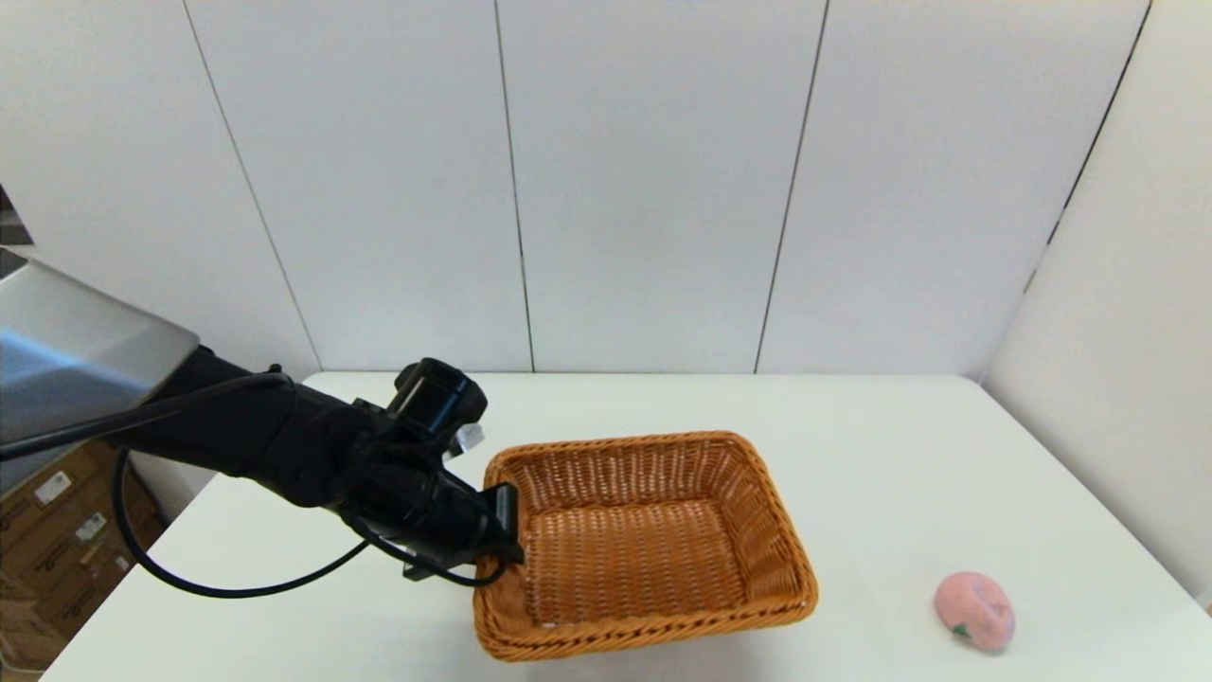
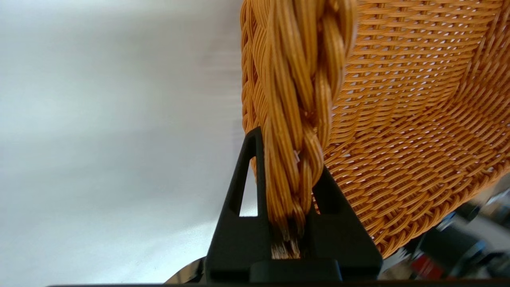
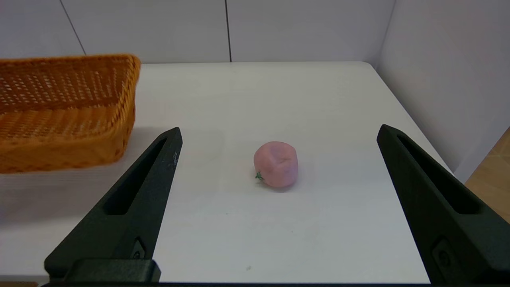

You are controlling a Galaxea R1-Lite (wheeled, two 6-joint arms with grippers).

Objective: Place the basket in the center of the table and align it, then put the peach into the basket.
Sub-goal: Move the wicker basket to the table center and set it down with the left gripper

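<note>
My left gripper releases the basket next on the front middle of the white table [image 1: 649, 573], opposite the pink peach.
The orange-brown wicker basket [image 1: 644, 545] sits near the front middle of the white table [image 1: 900, 455], turned slightly askew. My left gripper [image 1: 507, 530] is shut on the braided rim [image 2: 299, 119] of the basket's left side, one finger inside and one outside. The pink peach [image 1: 975, 611] lies on the table at the front right, apart from the basket. In the right wrist view the peach [image 3: 275, 164] rests ahead of my right gripper [image 3: 279, 133], which is open wide and holds nothing; the basket [image 3: 63, 111] shows off to one side. The right arm is out of the head view.
White wall panels [image 1: 653, 180] close off the table's far side and right side. Cardboard boxes [image 1: 57, 530] stand on the floor beyond the table's left edge. A black cable [image 1: 227, 587] loops under my left arm.
</note>
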